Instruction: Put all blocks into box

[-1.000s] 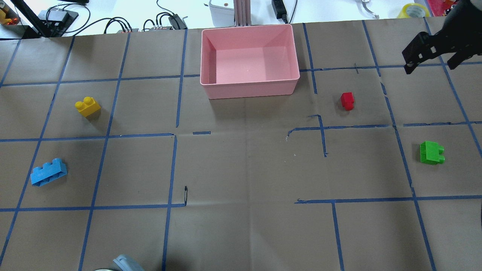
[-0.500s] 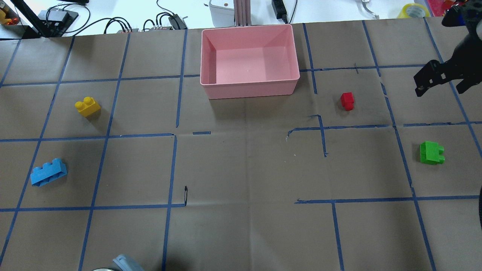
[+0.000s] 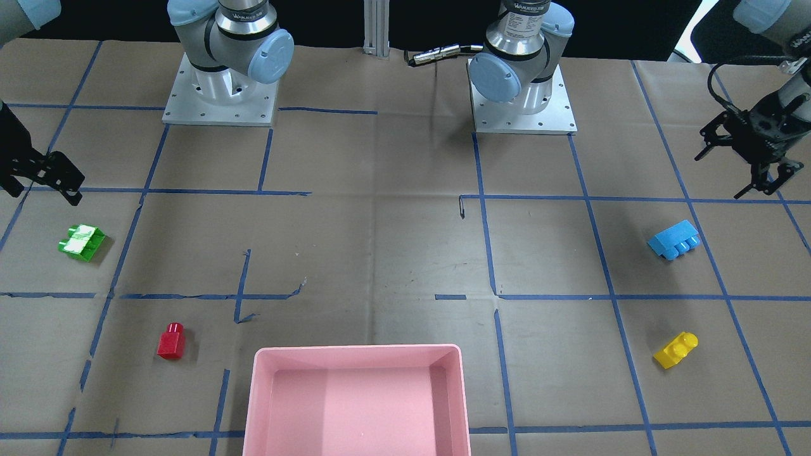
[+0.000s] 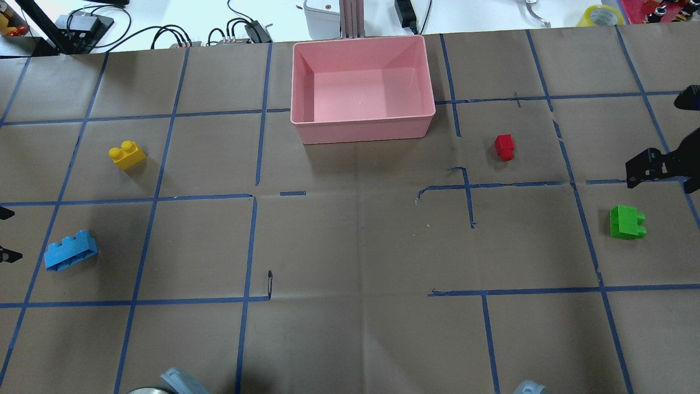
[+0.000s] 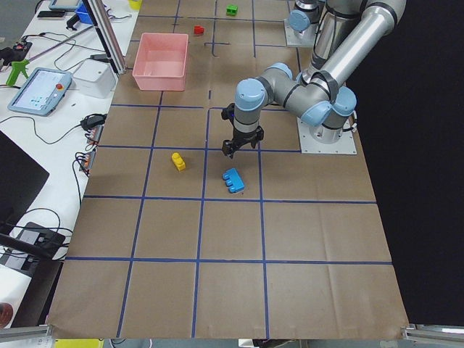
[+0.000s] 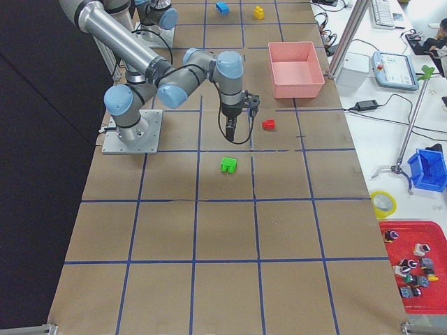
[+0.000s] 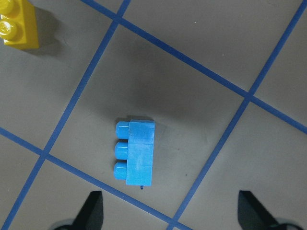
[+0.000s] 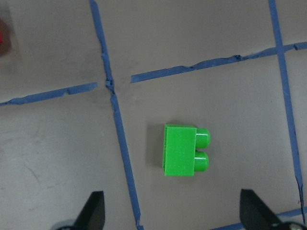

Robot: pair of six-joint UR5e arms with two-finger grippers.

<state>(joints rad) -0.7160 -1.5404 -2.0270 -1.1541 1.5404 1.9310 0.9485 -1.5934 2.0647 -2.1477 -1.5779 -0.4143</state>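
The robot's left gripper needs to close on the middle of the blue block [image 3: 675, 239] [image 7: 139, 152], pinching between the block's studded side and the flat side opposite.
The pink box [image 4: 361, 132] stands empty at the table's far middle; it also shows in the front view [image 3: 355, 349]. The green block [image 4: 627, 221] lies on its side at the right, the red block [image 4: 505, 146] nearer the box. The blue block [image 4: 70, 249] and yellow block [image 4: 127, 154] lie at the left. My right gripper [image 4: 661, 178] hangs open above the paper just beyond the green block [image 8: 184, 156]. My left gripper [image 3: 741, 171] hangs open beside the blue block [image 7: 135, 152]. Both are empty.
Brown paper with a blue tape grid covers the table. Both arm bases [image 3: 222, 88] stand at the robot's side. Cables, a white unit [image 4: 322, 16] and a tape roll [image 4: 600, 15] lie past the far edge behind the box.
My right gripper has moved from the far right corner towards the robot, close to the green block. My left gripper's fingertips have come into the overhead view at the left edge.
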